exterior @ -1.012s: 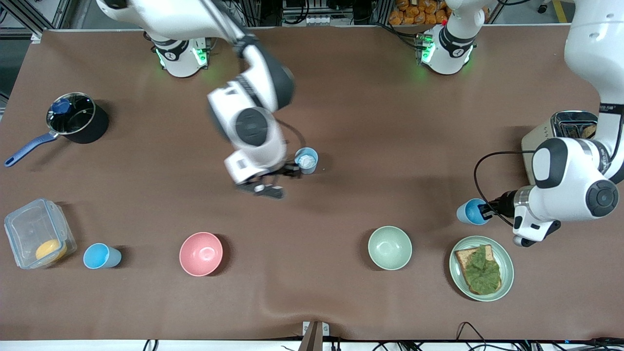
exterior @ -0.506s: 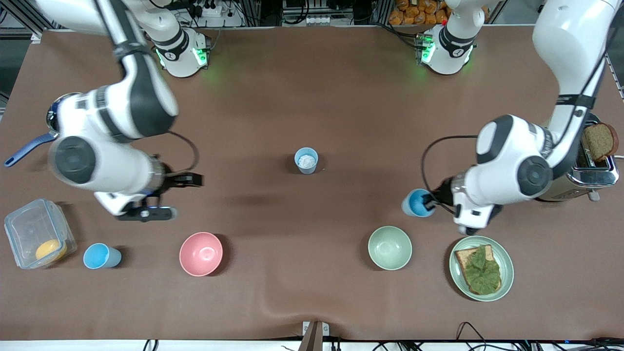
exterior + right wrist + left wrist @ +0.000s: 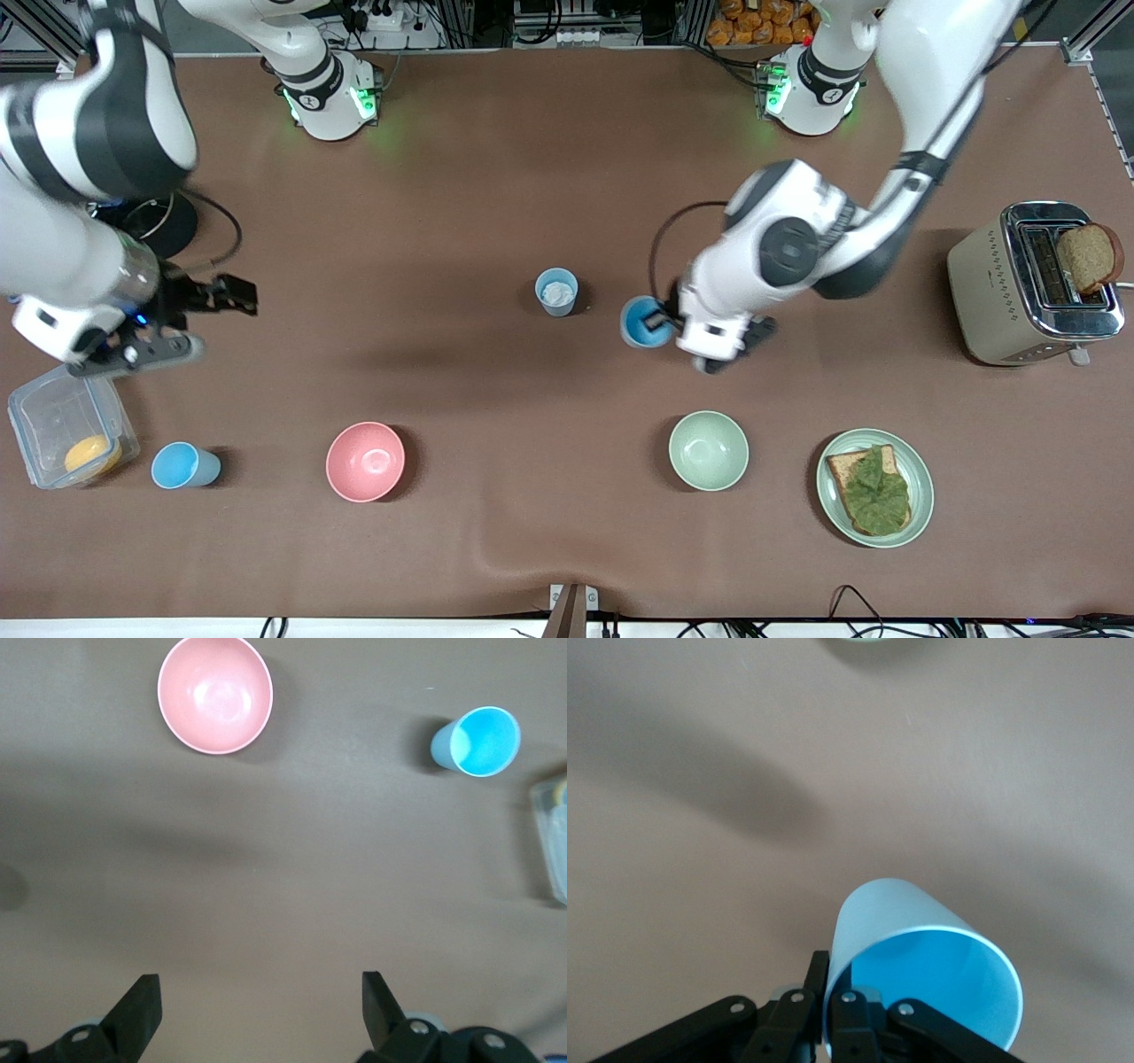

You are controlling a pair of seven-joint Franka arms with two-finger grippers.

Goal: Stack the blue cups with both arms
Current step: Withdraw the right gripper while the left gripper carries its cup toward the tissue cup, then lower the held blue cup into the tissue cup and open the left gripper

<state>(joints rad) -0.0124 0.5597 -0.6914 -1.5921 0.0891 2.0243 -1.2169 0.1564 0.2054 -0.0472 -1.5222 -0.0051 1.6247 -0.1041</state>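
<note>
Next, my left gripper releases its blue cup inside the centre blue cup (image 3: 557,288), which has something white in it.
My left gripper (image 3: 657,321) is shut on the rim wall of a blue cup (image 3: 640,321), one finger inside and one outside, and holds it tilted in the air just beside the centre blue cup (image 3: 556,291), which stands upright with something white inside. In the left wrist view the held cup (image 3: 921,979) fills the space by my gripper (image 3: 830,997). My right gripper (image 3: 232,296) is open and empty over bare table at the right arm's end. A third blue cup (image 3: 182,466) stands near the front camera; it also shows in the right wrist view (image 3: 478,740), away from my open gripper (image 3: 261,997).
A pink bowl (image 3: 365,461) and a green bowl (image 3: 708,450) stand near the front camera, with a plate (image 3: 921,496) of toast and greens. A toaster (image 3: 1001,283) is at the left arm's end. A clear container (image 3: 53,416) and a dark pot (image 3: 173,221) lie by the right arm.
My left gripper has carried its blue cup from near the plate to beside the centre cup. My right arm has swung away from the centre cup to its end of the table.
</note>
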